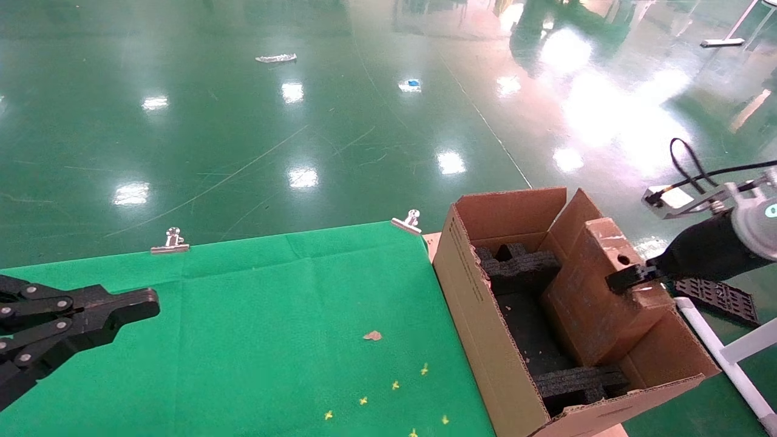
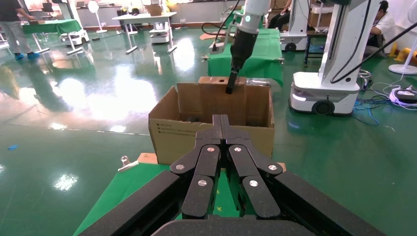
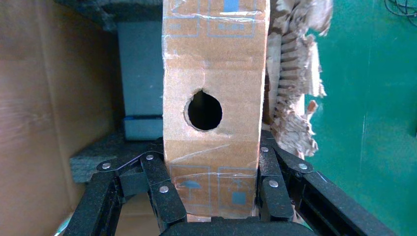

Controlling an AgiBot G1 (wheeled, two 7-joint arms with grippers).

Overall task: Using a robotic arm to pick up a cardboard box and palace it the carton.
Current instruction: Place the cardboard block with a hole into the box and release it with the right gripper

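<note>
Next, my right gripper lets go of the cardboard box inside the carton [image 1: 585,317], between the black foam inserts, along the torn side.
The carton [image 1: 470,303] stands open at the right edge of the green table, with black foam inserts [image 1: 516,262] inside. The cardboard box [image 1: 592,297], narrow and brown with a round hole [image 1: 623,260], hangs from my right gripper, partly inside the carton near its right side. My right gripper [image 1: 631,279], on the robotic arm [image 1: 710,249], is shut on the box's upper end. In the right wrist view the fingers [image 3: 152,169] clamp both sides of the taped box [image 3: 211,64] below the hole; the carton's ragged torn edge [image 3: 295,98] lies beside it. My left gripper [image 1: 142,303] is shut and empty over the table's left side.
The green cloth [image 1: 273,315] is held by two metal clips [image 1: 171,241] [image 1: 408,222]. A cardboard scrap [image 1: 372,335] and yellow marks [image 1: 394,385] lie on it. A black slotted grate [image 1: 716,298] and white frame [image 1: 728,358] sit right of the carton. Another robot base [image 2: 324,93] stands beyond.
</note>
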